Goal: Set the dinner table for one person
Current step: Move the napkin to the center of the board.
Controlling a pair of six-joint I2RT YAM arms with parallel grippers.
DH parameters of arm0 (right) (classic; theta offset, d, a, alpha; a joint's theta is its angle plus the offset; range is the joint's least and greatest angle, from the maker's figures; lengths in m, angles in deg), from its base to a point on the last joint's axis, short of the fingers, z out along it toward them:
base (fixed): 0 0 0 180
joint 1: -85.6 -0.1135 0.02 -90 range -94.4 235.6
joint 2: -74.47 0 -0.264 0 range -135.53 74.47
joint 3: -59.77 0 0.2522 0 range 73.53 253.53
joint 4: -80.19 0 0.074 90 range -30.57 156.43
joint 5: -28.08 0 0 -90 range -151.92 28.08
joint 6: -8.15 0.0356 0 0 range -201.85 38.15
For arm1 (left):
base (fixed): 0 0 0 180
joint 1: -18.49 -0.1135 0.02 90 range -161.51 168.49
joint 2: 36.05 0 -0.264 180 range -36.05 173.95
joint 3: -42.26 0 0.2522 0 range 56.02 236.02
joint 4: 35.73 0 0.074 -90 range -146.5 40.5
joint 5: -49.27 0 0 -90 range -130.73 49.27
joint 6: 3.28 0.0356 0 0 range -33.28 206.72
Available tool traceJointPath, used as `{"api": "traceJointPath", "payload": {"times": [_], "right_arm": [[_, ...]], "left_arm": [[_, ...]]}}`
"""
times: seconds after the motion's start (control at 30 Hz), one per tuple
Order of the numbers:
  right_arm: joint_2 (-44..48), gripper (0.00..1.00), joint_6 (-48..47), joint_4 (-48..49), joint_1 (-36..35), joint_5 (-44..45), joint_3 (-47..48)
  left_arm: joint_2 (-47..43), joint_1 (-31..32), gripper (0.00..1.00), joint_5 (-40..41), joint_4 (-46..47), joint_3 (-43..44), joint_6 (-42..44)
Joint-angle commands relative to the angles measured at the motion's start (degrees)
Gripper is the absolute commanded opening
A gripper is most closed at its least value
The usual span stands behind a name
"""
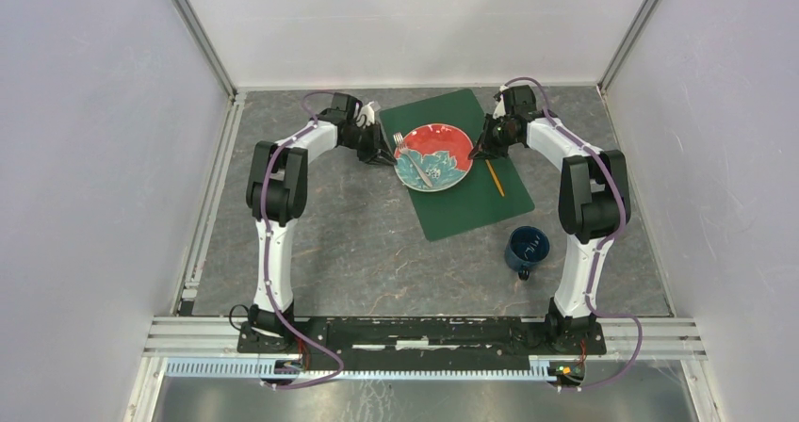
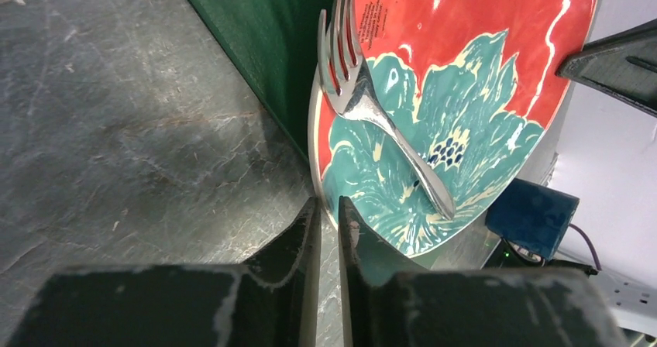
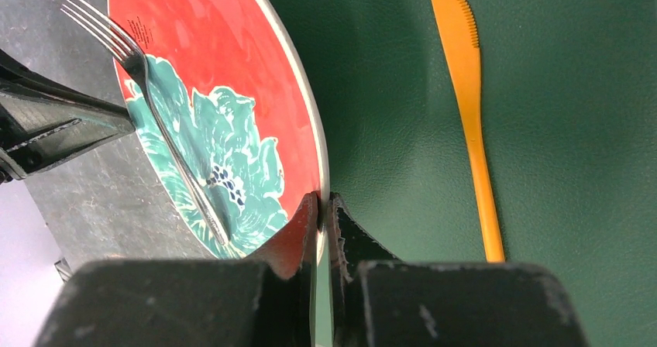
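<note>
My left gripper should open and take the plate's rim (image 2: 315, 161) deeper before both grippers move the plate, because the rim sits only at its fingertips.
A red plate (image 1: 433, 155) with a teal flower lies partly on the dark green placemat (image 1: 471, 205), its left edge over the grey stone-look dinner table (image 1: 358, 243). A silver fork (image 1: 412, 158) rests on the plate. My left gripper (image 1: 388, 155) is at the plate's left rim, its fingertips slightly parted around the rim in the left wrist view (image 2: 328, 201). My right gripper (image 1: 483, 149) is shut on the right rim, which runs between its fingers in the right wrist view (image 3: 325, 198). An orange knife (image 1: 496, 178) lies on the placemat right of the plate.
A dark blue mug (image 1: 526, 248) stands on the table just off the placemat's near right corner. White walls and metal rails enclose the table on three sides. The knife (image 3: 469, 107) lies close beside my right gripper.
</note>
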Motion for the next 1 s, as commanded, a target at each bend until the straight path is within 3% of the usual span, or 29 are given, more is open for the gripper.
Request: {"api": "traceJointPath", "payload": {"times": [0.0, 0.13, 0.23, 0.4, 0.57, 0.73, 0.83, 0.97], "right_arm": [[0.6, 0.00, 1.1, 2.6, -0.7, -1.3, 1.1], [1.0, 0.00, 1.4, 3.1, -0.7, -1.4, 0.7], [1.1, 0.00, 1.4, 3.3, -0.7, -1.4, 0.6], [1.0, 0.00, 1.5, 3.5, -1.0, -1.7, 0.3], [0.4, 0.00, 1.4, 3.7, -1.2, -2.1, 0.4], [-0.4, 0.00, 0.9, 3.4, -1.3, -2.5, 0.6], [-0.8, 0.00, 0.6, 3.3, -1.2, -2.9, 0.9], [-1.4, 0.00, 0.0, 2.5, -1.2, -3.0, 2.0]], "left_arm": [[-0.8, 0.7, 0.18, -2.0, 5.4, 1.0, -1.5], [-0.4, 0.7, 0.13, -2.1, 6.5, 1.4, -2.2], [-0.5, 0.7, 0.03, -2.0, 6.8, 1.4, -1.8], [-0.7, 0.8, 0.02, -1.3, 8.4, 2.4, -2.3], [0.2, 1.1, 0.30, -1.3, 9.2, 4.1, -3.6], [1.1, 1.9, 0.35, -1.1, 11.2, 3.8, -5.1], [1.7, 2.9, 0.32, -0.5, 12.6, 3.7, -6.0], [3.0, 4.1, 0.18, 0.0, 14.8, 3.5, -6.8]]}}
